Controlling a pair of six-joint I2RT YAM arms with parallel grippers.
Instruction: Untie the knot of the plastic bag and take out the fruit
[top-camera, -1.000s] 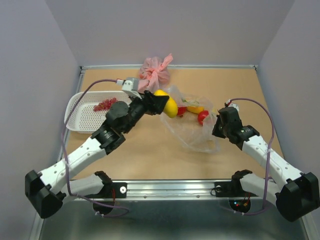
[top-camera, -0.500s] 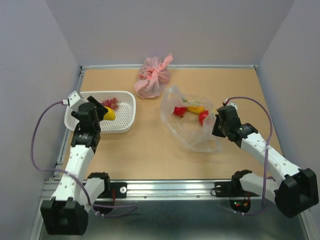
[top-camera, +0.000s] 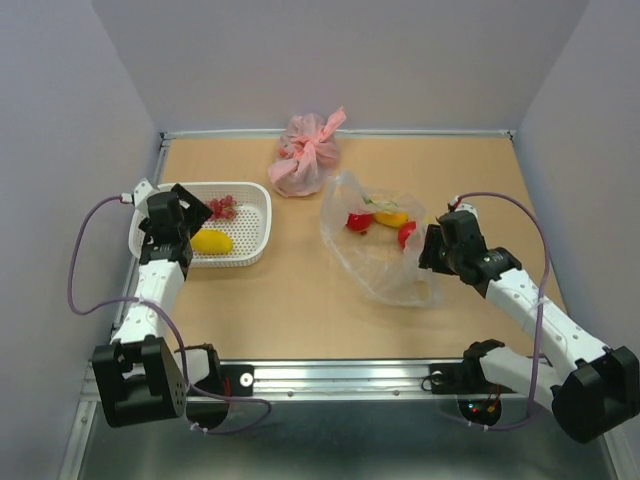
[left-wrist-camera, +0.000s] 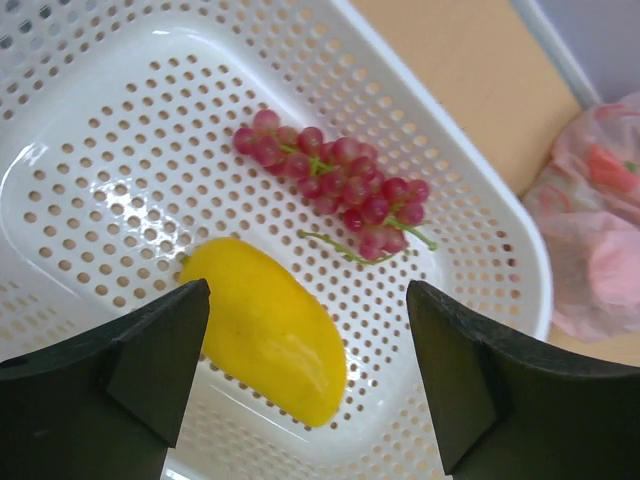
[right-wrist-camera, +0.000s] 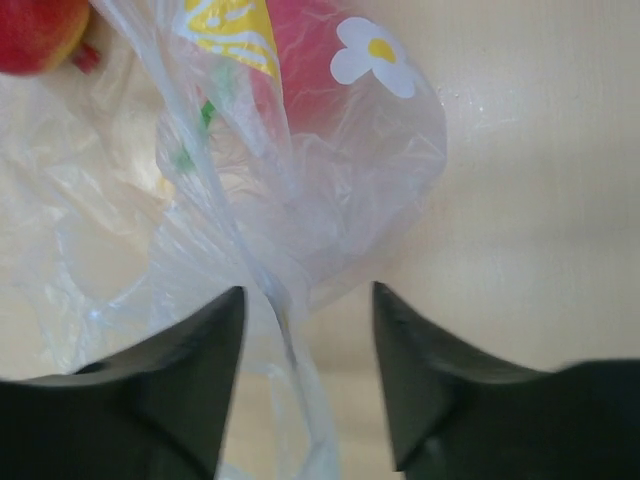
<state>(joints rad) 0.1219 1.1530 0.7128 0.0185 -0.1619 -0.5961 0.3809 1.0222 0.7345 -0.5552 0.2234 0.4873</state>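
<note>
My right gripper has a loose twisted strand between its fingers. It should pinch the clear bag (right-wrist-camera: 290, 140) by the flower print before my left gripper takes fruit.
The clear plastic bag (top-camera: 375, 250) lies crumpled right of centre. Fruit shows through it: two red ones (top-camera: 358, 221) (top-camera: 406, 234) and an orange one (top-camera: 390, 217). A tied knot is not visible on this bag. My right gripper (top-camera: 430, 250) is at the bag's right edge. In the right wrist view it (right-wrist-camera: 308, 380) is open, with a twisted strand of the bag (right-wrist-camera: 280, 330) loose between the jaws. My left gripper (left-wrist-camera: 305, 380) hangs open over the white basket (top-camera: 255, 195). The yellow mango (left-wrist-camera: 268, 330) and red grape bunch (left-wrist-camera: 335, 185) lie in that basket.
A tied pink bag (top-camera: 308, 155) sits at the back, just beyond the basket's right corner and the clear bag. The basket stands against the left wall. Bare tabletop lies between basket and clear bag and along the front edge.
My left arm carried the mango from beside the bag over to the basket, and its jaws opened, leaving the mango there. My right gripper, shut before, has opened at the bag's edge.
</note>
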